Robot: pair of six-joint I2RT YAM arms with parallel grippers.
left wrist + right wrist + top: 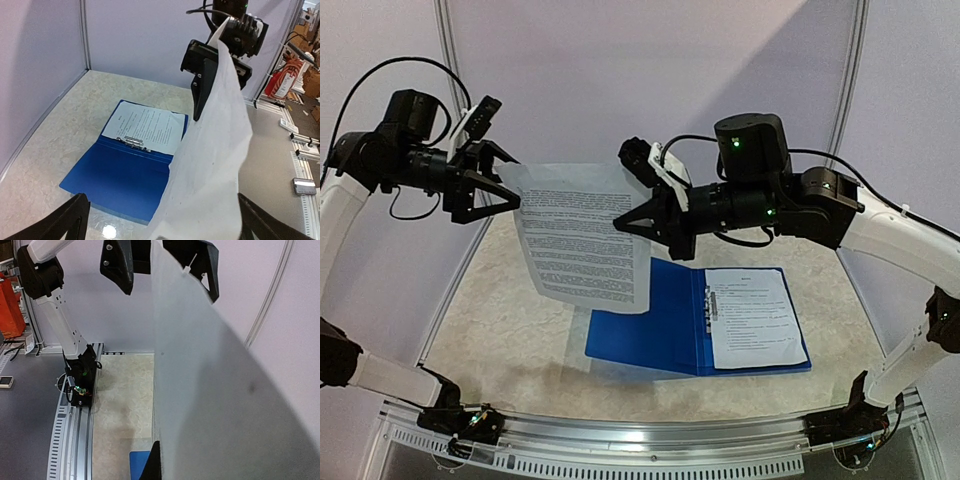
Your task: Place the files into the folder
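Observation:
The robot's right gripper holds the file near its top corner, so the left gripper needs to hold the file's opposite corner while the right gripper takes the file's edge lower down (645, 254).
One white printed file (582, 235) hangs upright in the air above the table's left middle. My right gripper (620, 223) is shut on its right edge; in the right wrist view (161, 455) one dark finger (155, 467) shows and the sheet (225, 390) hides the other. My left gripper (516, 180) is open, its fingers straddling the sheet's top left corner without pinching it; the sheet (215, 165) fills the gap in the left wrist view. The blue folder (640, 320) lies open on the table with its metal clip (710, 300) and the other file (752, 315) on its right half.
Grey partition walls (570, 80) close in the back and both sides. An aluminium rail (640, 445) runs along the near edge with both arm bases. The left arm's base (80, 380) shows in the right wrist view. Boxes and racks (295, 75) stand outside the cell.

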